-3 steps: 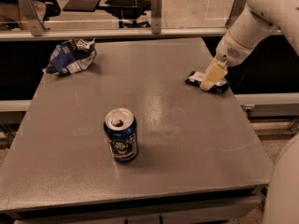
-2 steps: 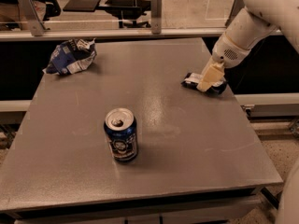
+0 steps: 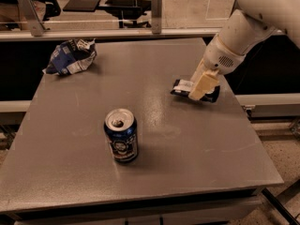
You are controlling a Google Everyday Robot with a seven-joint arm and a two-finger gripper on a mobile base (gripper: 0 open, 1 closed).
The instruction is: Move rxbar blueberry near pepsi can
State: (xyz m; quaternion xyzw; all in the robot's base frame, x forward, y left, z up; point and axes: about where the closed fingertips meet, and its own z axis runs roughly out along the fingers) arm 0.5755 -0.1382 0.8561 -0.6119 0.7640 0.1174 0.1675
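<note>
My gripper is to let go of the rxbar blueberry on the grey table [image 3: 160, 123]. It will go close beside the pepsi can, on my gripper's side.
The rxbar blueberry [image 3: 182, 87], a flat dark bar with a white label patch, is at the right middle of the grey table [image 3: 197, 153]. My gripper [image 3: 202, 89] comes down on it from the upper right, and its cream fingers [image 3: 204, 82] are shut on the bar, covering its middle. The pepsi can [image 3: 121, 136] stands upright in the front middle of the table, its silver top showing. It is well to the left of and nearer than the bar.
A crumpled blue-and-white chip bag [image 3: 70, 56] lies at the table's back left corner. A rail with metal posts [image 3: 156, 6] runs behind the table. The table's right edge is close to the gripper, with floor beyond it.
The gripper and the bar have moved together to the left and a little forward, toward the can. The can and the chip bag have not moved.
</note>
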